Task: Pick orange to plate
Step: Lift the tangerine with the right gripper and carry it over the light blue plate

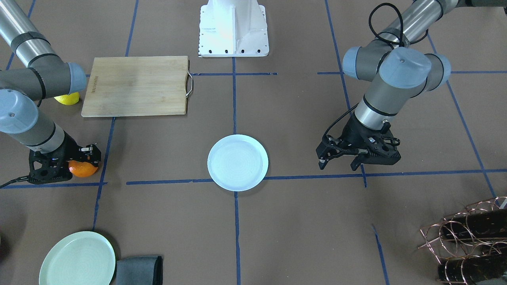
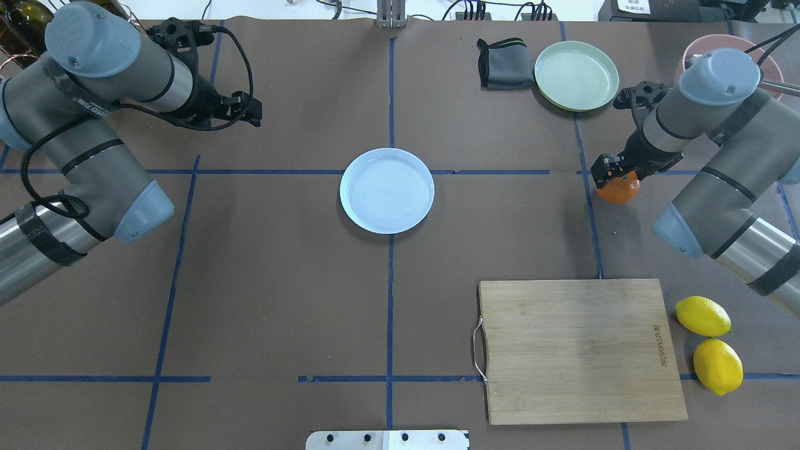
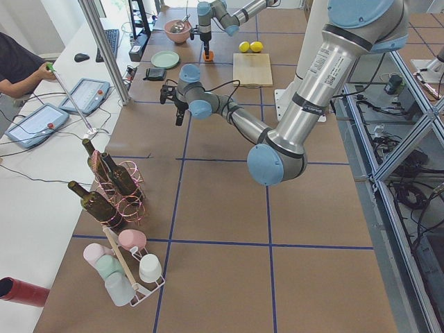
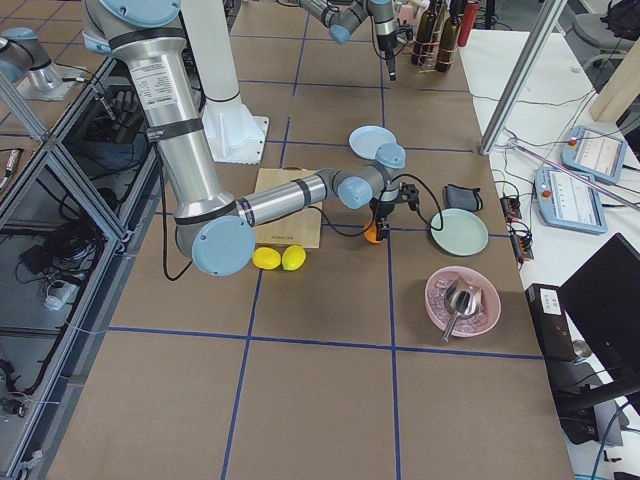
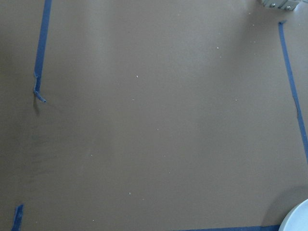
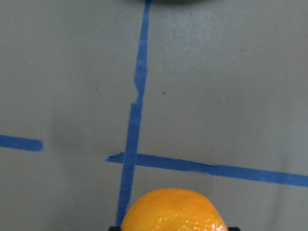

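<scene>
My right gripper has the orange. It will let go of it close to the middle of the pale bluish-white plate [image 1: 241,158].
The orange [image 2: 619,190] sits at the table's right side, just beyond a blue tape line. My right gripper [image 2: 615,170] is down over the orange, shut on it. In the front-facing view black fingers [image 1: 90,153] flank the orange [image 1: 83,169]. The right wrist view shows the orange [image 6: 173,211] at the bottom centre. The pale bluish-white plate [image 2: 387,190] lies bare at the table's centre, well left of the orange. My left gripper [image 1: 338,163] hovers open over bare table, right of the plate [image 1: 237,162] in the front-facing view. A sliver of plate [image 5: 299,219] shows in the left wrist view.
A mint-green plate [image 2: 576,75] and a folded grey cloth [image 2: 505,62] lie beyond the orange. A wooden cutting board [image 2: 578,350] and two lemons [image 2: 703,316] lie nearer the robot. A pink bowl [image 2: 694,50] and a wire bottle rack [image 1: 467,237] stand at the far corners.
</scene>
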Robot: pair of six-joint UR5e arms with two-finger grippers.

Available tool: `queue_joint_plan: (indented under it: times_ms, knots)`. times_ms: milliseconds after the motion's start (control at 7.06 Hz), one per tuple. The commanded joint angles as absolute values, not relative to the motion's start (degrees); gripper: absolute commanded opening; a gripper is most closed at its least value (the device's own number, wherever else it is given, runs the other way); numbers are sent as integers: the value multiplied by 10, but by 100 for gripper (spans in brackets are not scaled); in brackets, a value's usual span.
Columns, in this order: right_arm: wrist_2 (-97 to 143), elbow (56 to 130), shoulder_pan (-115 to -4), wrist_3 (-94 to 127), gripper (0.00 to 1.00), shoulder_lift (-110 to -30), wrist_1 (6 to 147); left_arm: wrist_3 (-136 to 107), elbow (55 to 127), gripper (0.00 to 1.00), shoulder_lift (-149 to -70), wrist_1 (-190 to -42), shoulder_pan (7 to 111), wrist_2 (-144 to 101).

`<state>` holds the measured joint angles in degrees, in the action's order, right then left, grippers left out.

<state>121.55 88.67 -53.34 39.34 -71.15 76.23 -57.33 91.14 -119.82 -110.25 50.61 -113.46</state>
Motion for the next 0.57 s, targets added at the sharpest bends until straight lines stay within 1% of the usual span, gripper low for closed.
queue_joint_plan:
  times_ms: [0, 283, 425]
  knots:
    - [1226, 906, -537, 458, 0, -652, 770, -465, 957, 100, -1183, -1033, 546, -1135]
    - [1222, 890, -496, 561, 0, -574, 767, -448, 972, 100, -1169, -1039, 598, -1177]
    - [1214, 866, -465, 603, 0, -534, 766, -448, 986, 100, -1167, -1040, 623, -1180]
